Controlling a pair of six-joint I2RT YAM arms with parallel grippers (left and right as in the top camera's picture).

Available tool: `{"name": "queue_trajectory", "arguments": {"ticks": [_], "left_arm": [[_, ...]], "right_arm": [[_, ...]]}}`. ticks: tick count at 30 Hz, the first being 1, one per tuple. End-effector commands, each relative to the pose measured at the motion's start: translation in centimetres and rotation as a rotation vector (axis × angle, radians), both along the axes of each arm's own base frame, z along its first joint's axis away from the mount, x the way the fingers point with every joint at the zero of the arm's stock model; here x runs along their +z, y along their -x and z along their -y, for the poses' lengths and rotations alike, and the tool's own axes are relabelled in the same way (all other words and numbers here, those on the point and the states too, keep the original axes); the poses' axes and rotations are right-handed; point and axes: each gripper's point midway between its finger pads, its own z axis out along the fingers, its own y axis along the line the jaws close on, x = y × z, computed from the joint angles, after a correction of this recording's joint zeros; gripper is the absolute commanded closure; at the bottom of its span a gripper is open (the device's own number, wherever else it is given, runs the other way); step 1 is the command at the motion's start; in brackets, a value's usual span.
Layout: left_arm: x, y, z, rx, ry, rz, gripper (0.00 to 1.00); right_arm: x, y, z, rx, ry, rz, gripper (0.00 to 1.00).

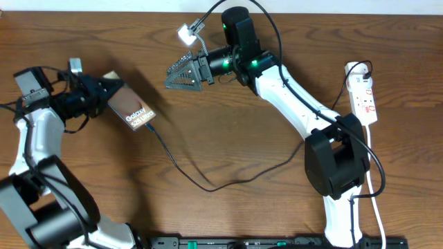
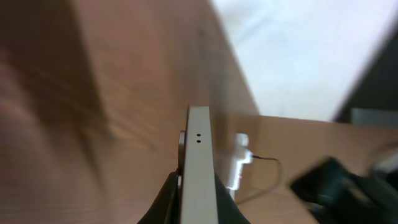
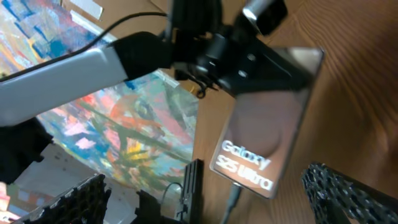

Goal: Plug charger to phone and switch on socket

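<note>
I should release the phone flat on the wooden table (image 1: 140,126) with my left gripper, which holds it at the end opposite its plugged-in charger.
The phone (image 1: 133,111) is a dark glossy slab with white "Galaxy S25 Ultra" lettering, at the table's left. My left gripper (image 1: 104,90) is shut on its far end. In the left wrist view I see the phone's pale edge (image 2: 199,168) between the jaws. The charger (image 1: 181,169), a thin black cable, runs from the phone's near end across the table toward the socket (image 1: 364,93), a white strip at the right. In the right wrist view the charger's tip (image 3: 234,195) sits in the phone's (image 3: 267,130) end. My right gripper (image 1: 184,73) is open, empty and raised.
The right arm's white links and black base (image 1: 336,162) stand between the table's middle and the socket. A white cord (image 1: 377,200) trails from the socket toward the front edge. A black rail (image 1: 277,242) runs along the front.
</note>
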Motion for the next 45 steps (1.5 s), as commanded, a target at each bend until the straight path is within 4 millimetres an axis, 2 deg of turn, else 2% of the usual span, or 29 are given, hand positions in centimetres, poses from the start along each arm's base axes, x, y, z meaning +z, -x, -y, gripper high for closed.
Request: {"name": "queue_trajectory", "arguments": {"ticks": [1,3,10,15,21,27,37,41,45], "left_arm": [[-3.2,-0.2,-1.1,0.015,-0.077,-0.062,0.93],[-5.2,-0.1,-1.4,0.026,-0.078,-0.124,0.93],[-10.2,0.4,-1.3,0.021,-0.031,-0.246,0.93],[-12.6,0.8,-1.1,0.014,-0.002,-0.303,0.93],[-13.1,0.9,-1.2,0.014,-0.019,-0.307,0.92],[-15.0,2.2,-2.3,0.049,-0.113,-0.417,0.93],[-15.0,2.2,-2.3,0.050,-0.113,-0.419,0.92],[-15.1,2.2,-2.3,0.051,-0.116,-0.421,0.83],[-15.1,2.3,-2.3,0.051,-0.115,-0.424,0.83]], "right_arm": [[0.8,-0.3,0.3,0.000,-0.016,0.030,0.01],[0.8,-0.3,0.3,0.000,-0.016,0.033,0.01],[0.8,-0.3,0.3,0.001,-0.016,0.033,0.01],[0.8,-0.3,0.3,0.001,-0.016,0.032,0.01],[0.7,-0.3,0.3,0.002,-0.017,0.040,0.01],[0.8,-0.3,0.3,0.002,-0.017,0.040,0.01],[0.8,-0.3,0.3,0.002,-0.017,0.040,0.01],[0.8,-0.3,0.3,0.002,-0.017,0.040,0.01],[0.8,-0.3,0.3,0.002,-0.017,0.040,0.01]]}}
